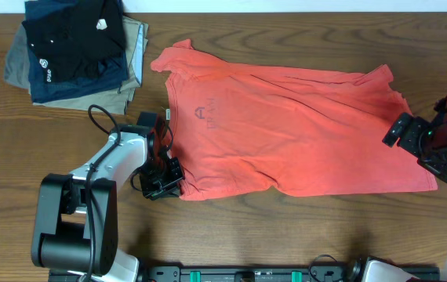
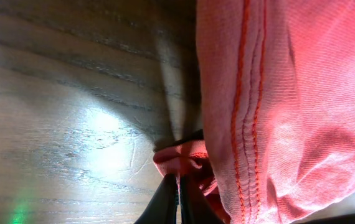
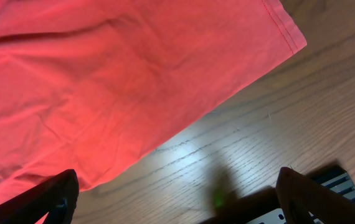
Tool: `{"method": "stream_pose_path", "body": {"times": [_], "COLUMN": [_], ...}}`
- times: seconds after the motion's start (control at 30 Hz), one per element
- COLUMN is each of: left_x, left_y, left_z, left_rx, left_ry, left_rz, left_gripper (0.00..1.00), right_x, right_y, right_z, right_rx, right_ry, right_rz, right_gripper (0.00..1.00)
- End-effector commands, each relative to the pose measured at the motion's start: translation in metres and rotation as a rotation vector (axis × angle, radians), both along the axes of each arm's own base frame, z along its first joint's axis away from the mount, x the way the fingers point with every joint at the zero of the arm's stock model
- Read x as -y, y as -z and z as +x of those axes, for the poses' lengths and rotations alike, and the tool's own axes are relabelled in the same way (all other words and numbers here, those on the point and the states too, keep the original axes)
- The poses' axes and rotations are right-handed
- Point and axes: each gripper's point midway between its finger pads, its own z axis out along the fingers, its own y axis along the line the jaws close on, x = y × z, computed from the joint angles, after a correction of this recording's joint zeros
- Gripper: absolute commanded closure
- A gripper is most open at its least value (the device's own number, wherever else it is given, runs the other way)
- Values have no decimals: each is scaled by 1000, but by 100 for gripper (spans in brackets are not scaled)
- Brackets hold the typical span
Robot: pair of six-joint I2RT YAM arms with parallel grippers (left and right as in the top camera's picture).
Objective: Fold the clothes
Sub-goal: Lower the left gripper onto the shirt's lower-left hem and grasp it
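Left fingers pinch only the bunched sleeve corner's edge; they should open, grip deeper around the sleeve's bunch (image 2: 192, 158), then draw it out.
The clothes, a coral-red T-shirt (image 1: 286, 125), lie spread flat on the wooden table with the neck to the left and navy lettering (image 1: 205, 114) on the chest. My left gripper (image 1: 167, 178) sits at the shirt's near-left sleeve corner. In the left wrist view its black fingers (image 2: 179, 190) are pressed together on a small bunch of the stitched sleeve hem (image 2: 246, 112). My right gripper (image 1: 421, 150) hovers at the shirt's right end by the bottom hem. Its fingers (image 3: 177, 186) stand wide apart over bare wood, with the shirt's hem corner (image 3: 103, 81) just ahead and nothing between them.
A pile of folded black, navy and khaki garments (image 1: 74, 47) lies at the back left corner. The left arm's base (image 1: 74, 227) stands at the front left. A black rail (image 1: 255, 272) runs along the table's front edge.
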Motion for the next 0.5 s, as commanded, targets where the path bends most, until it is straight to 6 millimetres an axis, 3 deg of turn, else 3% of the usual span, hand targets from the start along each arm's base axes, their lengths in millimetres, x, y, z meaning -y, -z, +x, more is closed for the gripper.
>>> {"method": "stream_pose_path", "body": {"times": [0.0, 0.2, 0.4, 0.47], "left_x": [-1, -2, -15, -15], "left_y": [1, -13, -12, -12], "left_z": [-4, -1, -7, -7], "left_rx": [-16, 4, -12, -14], "left_ry": [2, -7, -16, -22], "left_rz": [-2, 7, 90, 91], "left_gripper": [94, 94, 93, 68], "right_x": [-1, 0, 0, 0], "right_y": [0, 0, 0, 0], "right_z": [-1, 1, 1, 1], "right_rx": [2, 10, 10, 10], "right_ry": [2, 2, 2, 2], "right_rz": [0, -2, -2, -2], "right_gripper": [1, 1, 1, 1]}}
